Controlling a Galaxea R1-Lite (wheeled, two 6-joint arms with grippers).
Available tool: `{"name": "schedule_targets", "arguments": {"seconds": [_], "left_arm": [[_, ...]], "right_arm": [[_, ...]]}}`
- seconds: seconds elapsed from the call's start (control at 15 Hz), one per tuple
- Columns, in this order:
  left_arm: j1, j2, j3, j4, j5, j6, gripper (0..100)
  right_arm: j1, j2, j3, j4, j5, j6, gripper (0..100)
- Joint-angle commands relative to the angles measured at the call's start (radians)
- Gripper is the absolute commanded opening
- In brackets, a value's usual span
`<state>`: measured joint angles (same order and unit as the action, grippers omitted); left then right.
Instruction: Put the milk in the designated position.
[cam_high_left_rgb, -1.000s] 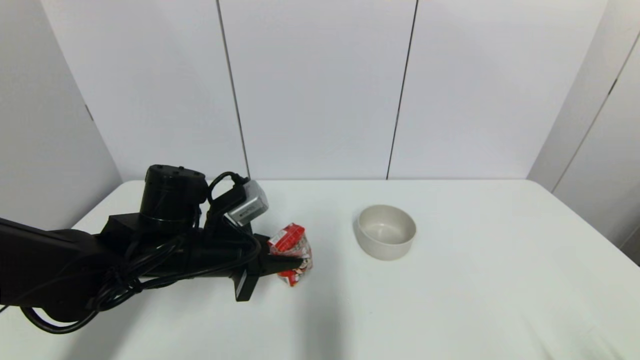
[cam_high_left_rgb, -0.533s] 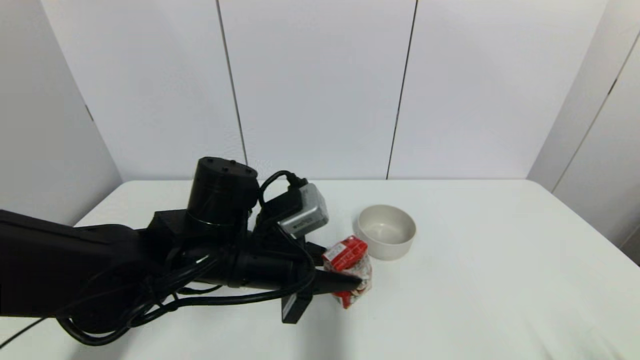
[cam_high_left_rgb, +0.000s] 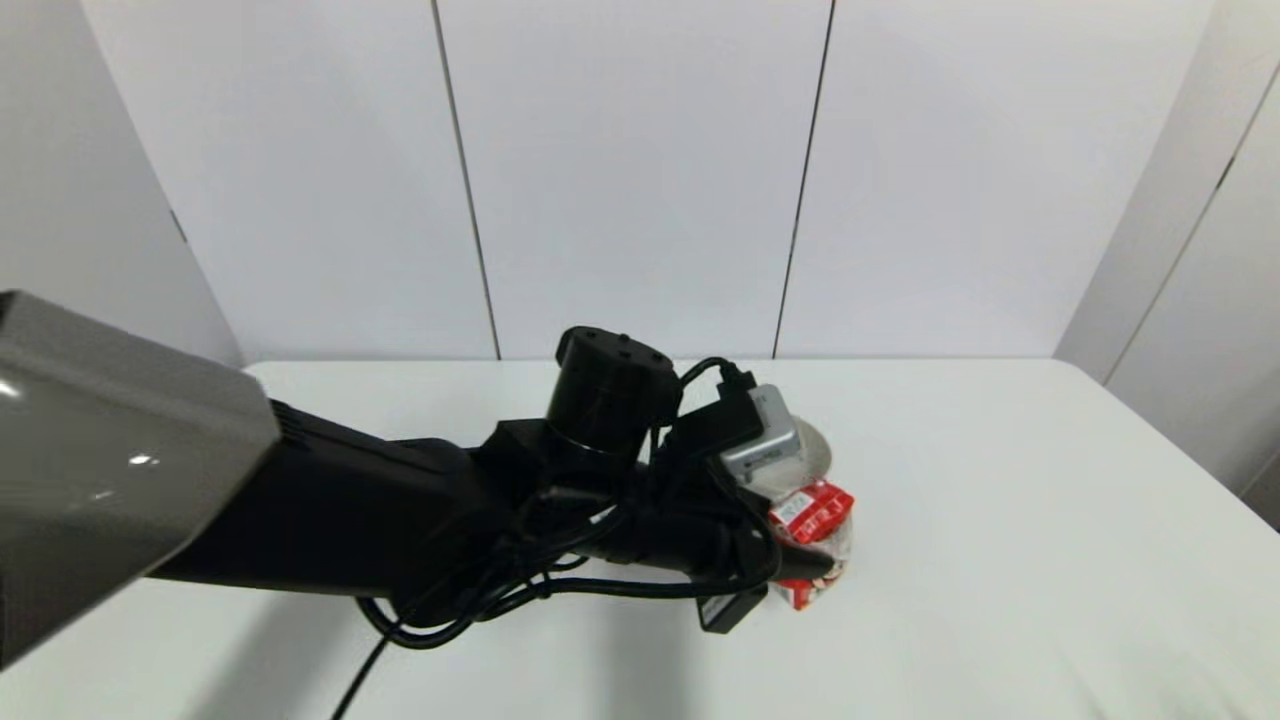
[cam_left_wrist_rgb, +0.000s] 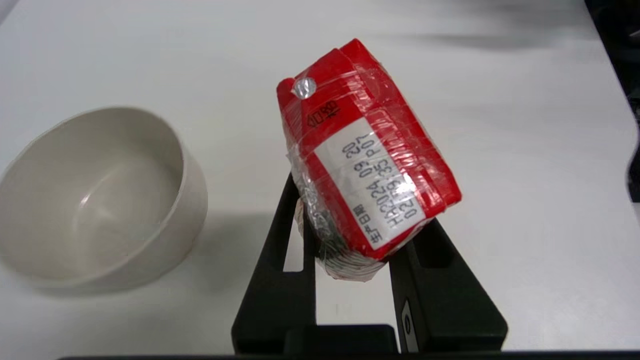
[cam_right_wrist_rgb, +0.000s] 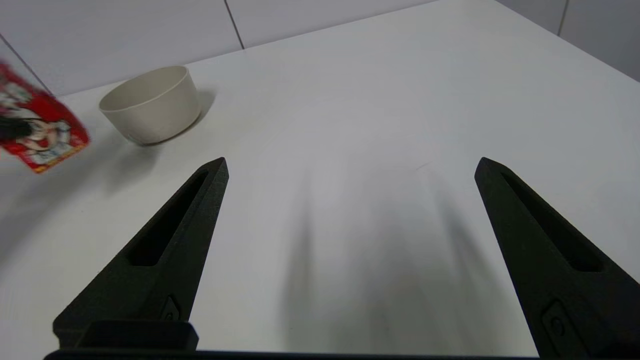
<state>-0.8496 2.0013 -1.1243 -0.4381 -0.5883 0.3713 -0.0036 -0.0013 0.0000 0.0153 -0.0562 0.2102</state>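
Observation:
The milk, now hanging tilted above the table, will go upright on the bare white tabletop (cam_high_left_rgb: 833, 616) just in front of the beige bowl, where I should stand it with my left gripper.
The milk (cam_high_left_rgb: 818, 540), a small red carton wrapped in clear film, hangs tilted above the table with my left gripper (cam_high_left_rgb: 812, 562) shut on it. In the left wrist view the milk (cam_left_wrist_rgb: 365, 150) sits between the two black fingers (cam_left_wrist_rgb: 285, 280), its date label facing up, with the beige bowl (cam_left_wrist_rgb: 90, 200) close beside it. In the head view the arm hides most of the bowl (cam_high_left_rgb: 818, 455). My right gripper (cam_right_wrist_rgb: 350, 210) stands open and empty low over the table, and its view shows the milk (cam_right_wrist_rgb: 40, 130) and bowl (cam_right_wrist_rgb: 150, 105) farther off.
White wall panels rise behind the table's far edge (cam_high_left_rgb: 900, 360). Bare white tabletop (cam_high_left_rgb: 1050, 520) stretches to the right of the carton and bowl. My left arm (cam_high_left_rgb: 350, 510) reaches across the left half of the table.
My left arm has carried the milk to the right, from mid-table to just in front of the bowl, which it now mostly hides. The bowl has not moved.

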Motion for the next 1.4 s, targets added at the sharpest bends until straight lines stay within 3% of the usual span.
{"name": "schedule_targets", "arguments": {"seconds": [0.07, 0.73, 0.8, 1.4], "left_arm": [[-0.016, 0.132, -0.089, -0.004, -0.002, 0.001, 0], [-0.011, 0.194, -0.111, -0.004, -0.002, -0.008, 0], [-0.011, 0.192, -0.112, -0.004, -0.001, -0.008, 100], [-0.002, 0.162, -0.124, 0.013, 0.005, -0.029, 100]], "right_arm": [[0.001, 0.001, 0.0, 0.0, -0.001, 0.001, 100], [0.001, 0.001, 0.0, 0.0, -0.001, 0.001, 100], [-0.001, 0.001, 0.0, 0.0, -0.001, 0.001, 100], [-0.001, 0.001, 0.0, 0.0, -0.001, 0.001, 100]]}}
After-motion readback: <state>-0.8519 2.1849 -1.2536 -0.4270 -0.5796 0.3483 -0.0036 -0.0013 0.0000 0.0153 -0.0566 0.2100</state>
